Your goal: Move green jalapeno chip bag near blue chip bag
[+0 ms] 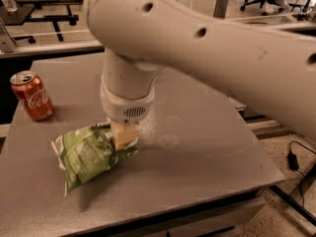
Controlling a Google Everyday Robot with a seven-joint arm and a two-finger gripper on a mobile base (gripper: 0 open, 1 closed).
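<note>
I should release the green jalapeno chip bag near the back edge of the grey table (161, 63), behind the white arm.
The green jalapeno chip bag (86, 154) is a light green foil bag at the front left of the grey table (197, 152). My gripper (124, 136) hangs below the big white arm (207, 43) and is shut on the bag's right end. The bag's left end droops toward the table and casts a shadow under it. The blue chip bag is not in view; the arm hides much of the table's back.
A red Coca-Cola can (32, 96) stands upright at the table's left edge, behind the bag. The table's front edge and right corner (276, 174) are close by, with floor and a cable beyond. Desks and office chairs stand in the background.
</note>
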